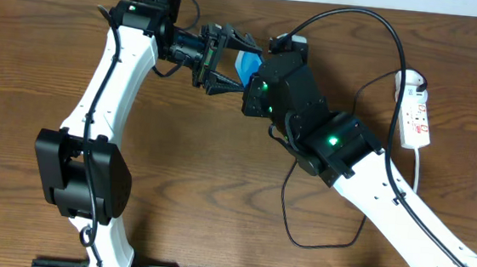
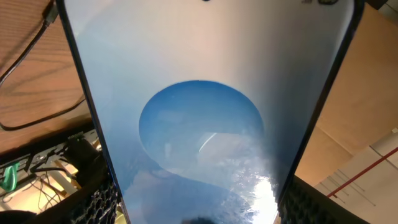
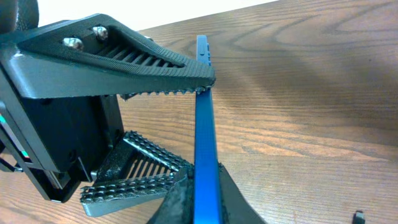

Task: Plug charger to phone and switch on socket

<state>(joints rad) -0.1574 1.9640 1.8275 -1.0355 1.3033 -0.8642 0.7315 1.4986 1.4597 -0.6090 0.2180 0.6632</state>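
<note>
The phone's long edges are spanned by my left gripper, so it should open while my right gripper turns the phone screen-up, then pinch the phone's flat sides (image 2: 199,137) before plugging.
The phone (image 1: 245,65) is held off the table at the back middle, its blue screen turned toward my left wrist camera (image 2: 199,112). My right gripper (image 3: 205,199) is shut on it, pinching its faces; there it shows edge-on as a thin blue strip (image 3: 203,124). My left gripper (image 1: 225,61) spans the phone's width, with both fingers against its long edges (image 2: 199,205). The charger, a thin black cable (image 1: 285,207), loops on the table under my right arm; I cannot make out its plug tip. The socket (image 1: 416,113) lies at the right.
The socket's white cord (image 1: 417,169) runs down toward the front right. A black lead (image 1: 350,11) arcs above my right wrist. A black cable lies on the wood in the left wrist view (image 2: 25,59). Bare wooden table (image 1: 22,65) lies to the left.
</note>
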